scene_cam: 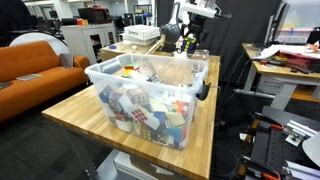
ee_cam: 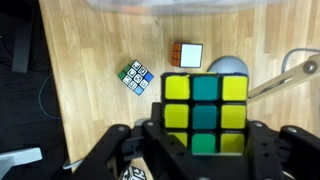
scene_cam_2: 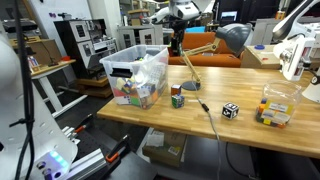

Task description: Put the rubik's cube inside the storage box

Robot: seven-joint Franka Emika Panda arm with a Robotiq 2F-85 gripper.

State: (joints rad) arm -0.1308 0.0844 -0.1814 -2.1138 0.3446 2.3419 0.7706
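Observation:
My gripper needs to release the rubik's cube beside the colourful cubes inside the storage box's near corner (scene_cam: 179,102).
My gripper (ee_cam: 204,140) is shut on a Rubik's cube (ee_cam: 204,105) with yellow, teal and green squares on the face toward the wrist camera. It holds the cube in the air above the wooden table. The see-through storage box (scene_cam: 150,88) with a whitish rim stands on the table, filled with several colourful cubes. In both exterior views the gripper (scene_cam: 186,40) (scene_cam_2: 177,40) hangs just beyond one end of the box (scene_cam_2: 135,75), above rim height.
Two small cubes (ee_cam: 137,76) (ee_cam: 186,54) lie on the table below the gripper, next to a grey lamp base with a wooden arm. Another cube (scene_cam_2: 231,110) and a small clear container (scene_cam_2: 278,106) stand farther along the table.

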